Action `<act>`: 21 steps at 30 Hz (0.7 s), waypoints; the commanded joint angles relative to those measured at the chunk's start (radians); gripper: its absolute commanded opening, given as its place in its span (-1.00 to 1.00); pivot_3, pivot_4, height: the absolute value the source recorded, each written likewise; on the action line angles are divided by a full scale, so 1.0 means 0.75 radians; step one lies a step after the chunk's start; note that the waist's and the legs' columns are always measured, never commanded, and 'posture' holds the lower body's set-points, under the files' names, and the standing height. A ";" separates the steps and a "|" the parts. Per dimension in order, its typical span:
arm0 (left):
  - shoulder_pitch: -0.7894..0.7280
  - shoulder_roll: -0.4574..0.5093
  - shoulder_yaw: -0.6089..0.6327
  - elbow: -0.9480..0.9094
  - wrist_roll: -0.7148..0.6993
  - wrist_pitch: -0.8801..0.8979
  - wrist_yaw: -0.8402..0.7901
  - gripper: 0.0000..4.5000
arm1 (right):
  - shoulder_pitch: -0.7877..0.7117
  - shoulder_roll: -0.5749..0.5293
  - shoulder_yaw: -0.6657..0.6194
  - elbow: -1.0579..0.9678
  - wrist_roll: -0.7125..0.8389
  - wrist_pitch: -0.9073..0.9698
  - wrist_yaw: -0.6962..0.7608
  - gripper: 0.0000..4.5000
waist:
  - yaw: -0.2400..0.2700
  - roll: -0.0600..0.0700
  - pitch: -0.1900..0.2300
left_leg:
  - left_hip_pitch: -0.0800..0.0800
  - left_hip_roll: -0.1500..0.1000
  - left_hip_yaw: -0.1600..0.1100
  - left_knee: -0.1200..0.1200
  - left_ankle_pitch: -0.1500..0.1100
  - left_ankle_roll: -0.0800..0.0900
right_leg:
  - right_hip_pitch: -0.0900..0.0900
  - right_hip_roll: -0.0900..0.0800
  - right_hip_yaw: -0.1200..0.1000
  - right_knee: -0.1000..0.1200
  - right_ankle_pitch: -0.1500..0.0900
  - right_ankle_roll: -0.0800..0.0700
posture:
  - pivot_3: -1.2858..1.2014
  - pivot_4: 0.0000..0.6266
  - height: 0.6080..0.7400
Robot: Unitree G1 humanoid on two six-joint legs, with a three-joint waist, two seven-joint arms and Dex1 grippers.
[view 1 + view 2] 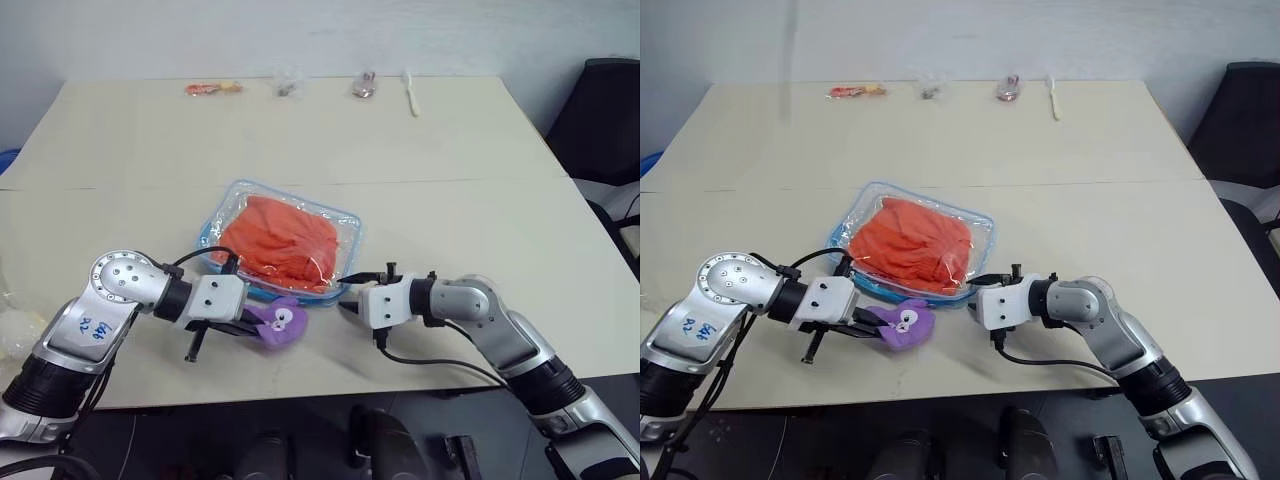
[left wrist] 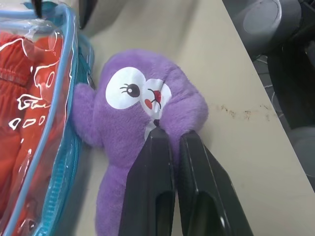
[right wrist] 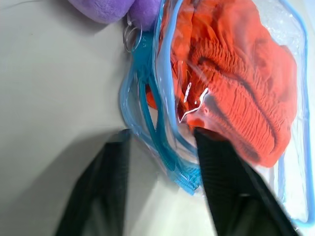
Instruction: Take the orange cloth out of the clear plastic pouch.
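The zipper part is open and the pouch's corner is loose, so next I pinch the pouch's blue edge (image 3: 173, 123) with my right gripper while my left gripper pulls the purple plush.
The orange cloth (image 1: 280, 245) lies bunched inside the clear plastic pouch (image 1: 346, 226), which has blue edging and rests flat at mid-table. A small purple plush toy (image 1: 283, 321) sits at the pouch's near edge, joined by a metal ring (image 3: 131, 37) to the blue zipper (image 3: 147, 93). My left gripper (image 1: 262, 323) is shut, its fingertips (image 2: 158, 140) pinching the plush. At the pouch's near right corner my right gripper (image 1: 348, 297) is open. Its fingers (image 3: 224, 167) stand on either side of the zipper end (image 3: 186, 180), which looks parted.
Along the table's far edge lie an orange-red packet (image 1: 213, 88), two small clear packets (image 1: 287, 85) and a white stick-like item (image 1: 410, 92). A black chair (image 1: 605, 110) stands at the far right. The table's near edge runs just below both grippers.
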 commanded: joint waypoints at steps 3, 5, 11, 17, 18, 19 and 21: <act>0.005 0.024 0.030 0.002 -0.001 -0.022 -0.006 -1.00 | -0.003 -0.004 -0.043 -0.051 0.000 -0.023 -0.024 0.82 | 0.000 0.000 0.000 | 0.000 0.000 0.000 0.000 0.000 0.000 | 0.000 0.000 0.000 0.000 0.000 0.000 | 0.03 -0.52 1.00; 0.001 0.020 0.023 -0.002 0.000 -0.017 -0.002 -1.00 | 0.008 0.007 -0.049 -0.090 0.054 0.001 0.000 0.96 | 0.000 0.000 0.000 | 0.000 0.000 0.000 0.000 0.000 0.000 | 0.000 0.000 0.000 0.000 0.000 0.000 | 0.03 -0.52 1.00; -0.012 0.005 0.009 0.004 0.007 -0.019 0.001 -1.00 | 0.002 0.033 -0.059 -0.161 0.073 0.054 -0.002 0.96 | 0.000 0.000 0.000 | 0.000 0.000 0.000 0.000 0.000 0.000 | 0.000 0.000 0.000 0.000 0.000 0.000 | 0.03 -0.52 1.00; -0.019 -0.004 0.005 0.003 0.006 -0.017 0.001 -1.00 | -0.015 0.029 -0.039 -0.100 -0.003 0.024 -0.026 0.42 | 0.001 0.000 0.000 | 0.000 0.000 0.000 0.000 0.000 0.000 | 0.000 0.000 0.000 0.000 0.000 0.000 | 0.03 -0.52 1.00; -0.022 -0.006 0.004 0.002 0.004 -0.013 0.002 -1.00 | -0.015 0.025 -0.034 -0.081 -0.024 0.007 -0.033 0.25 | 0.001 0.000 0.000 | 0.000 0.000 0.000 0.000 0.000 0.000 | 0.000 0.000 0.000 0.000 0.000 0.000 | 0.03 -0.52 1.00; -0.024 -0.007 0.004 0.000 0.003 -0.011 0.002 -1.00 | -0.014 0.025 -0.032 -0.070 -0.035 0.000 -0.036 0.11 | 0.001 0.000 0.000 | 0.000 0.000 0.000 0.000 0.000 0.000 | 0.000 0.000 0.000 0.000 0.000 0.000 | 0.03 -0.52 1.00; -0.027 -0.008 0.004 -0.002 0.001 -0.007 0.003 -1.00 | -0.012 0.032 -0.036 -0.059 -0.036 -0.007 -0.036 -0.21 | 0.000 0.000 0.000 | 0.000 0.000 0.000 0.000 0.000 0.000 | 0.000 0.000 0.000 0.000 0.000 0.000 | 0.03 -0.52 1.00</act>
